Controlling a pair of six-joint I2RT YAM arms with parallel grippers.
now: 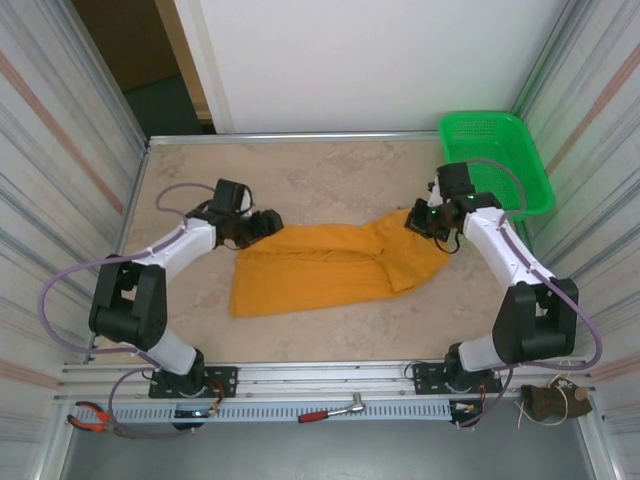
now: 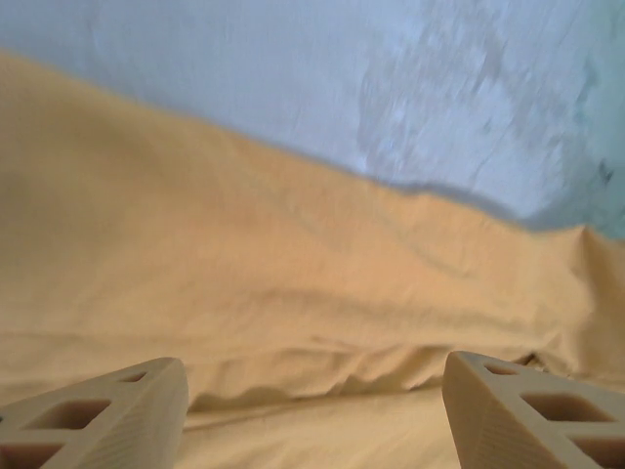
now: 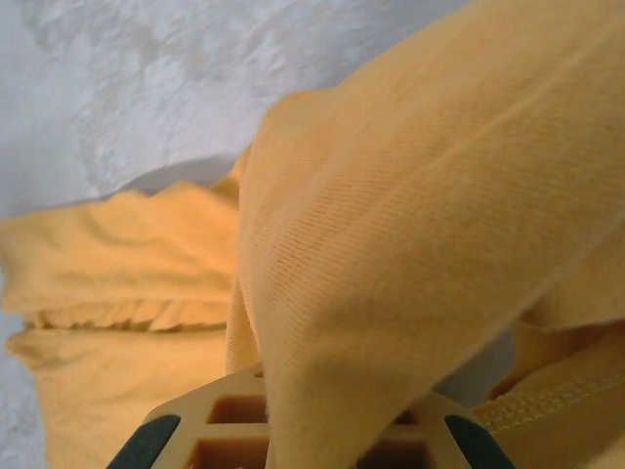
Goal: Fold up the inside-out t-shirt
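Observation:
The robot's right gripper should release the fold of orange cloth on the t-shirt's end (image 1: 247,256) (image 3: 49,327) beside the left gripper.
The inside-out t-shirt (image 1: 320,268) is a mustard-orange cloth lying crumpled lengthwise across the middle of the table, plain orange side up. My left gripper (image 1: 268,224) hovers at its upper left corner, open, with the fabric (image 2: 293,293) spread below and between its two fingers (image 2: 107,415). My right gripper (image 1: 420,222) is at the shirt's upper right end, shut on a fold of the orange cloth (image 3: 391,254) that drapes out from between its jaws and lifts slightly off the table.
A green plastic basket (image 1: 497,160) stands at the back right corner, just behind my right arm. Metal walls enclose the table on both sides. Pliers (image 1: 95,417) and a ratchet wrench (image 1: 335,410) lie on the rail in front of the arm bases.

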